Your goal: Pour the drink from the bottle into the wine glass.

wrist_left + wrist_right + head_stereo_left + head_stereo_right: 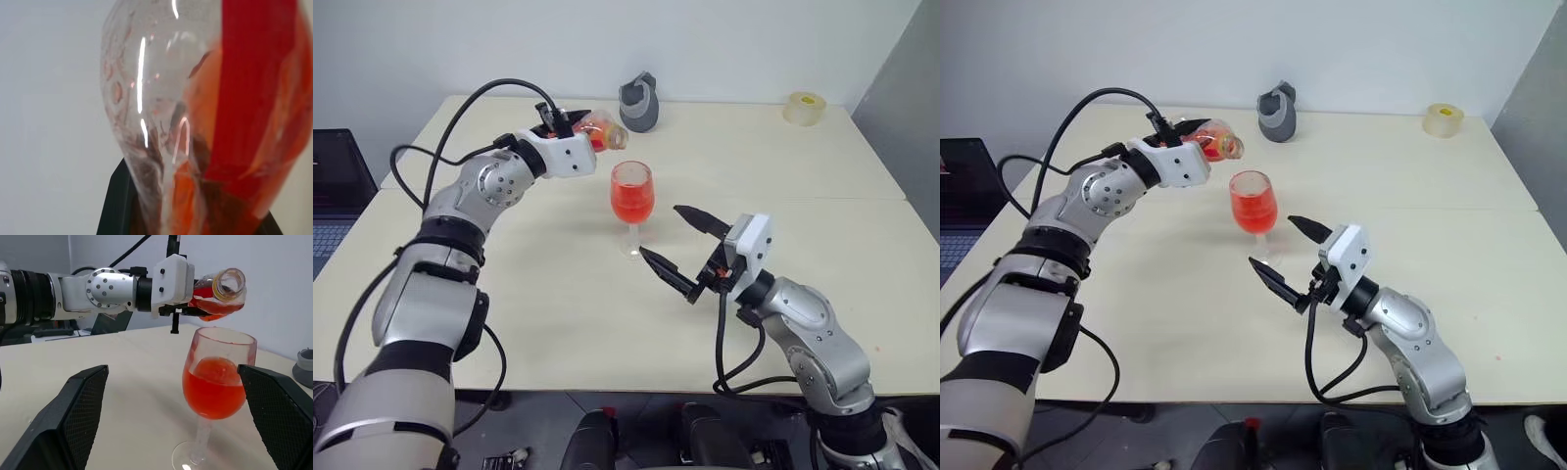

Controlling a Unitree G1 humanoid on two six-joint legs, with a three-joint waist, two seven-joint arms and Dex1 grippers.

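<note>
Next, the left gripper releases the bottle upright on the cream table (521, 234) between my left arm and the wine glass.
The wine glass (632, 174) stands upright mid-table, its bowl over half full of red-orange drink (632, 202). Just above its rim and to the left, the small clear bottle (600, 129) lies nearly level, uncapped mouth (230, 284) toward the glass. A little drink remains inside beside the red label (249, 88). My left gripper (568, 124) is shut on the bottle's body. My right gripper (659, 230) stands open just in front of the glass and to its right. Its black fingers (80, 416) flank the glass from nearby without touching it.
A grey object (639, 102) sits at the back of the cream table (548, 304), behind the bottle. A translucent tape roll (804, 108) lies at the far right corner. A dark laptop (328, 196) is off the table's left edge.
</note>
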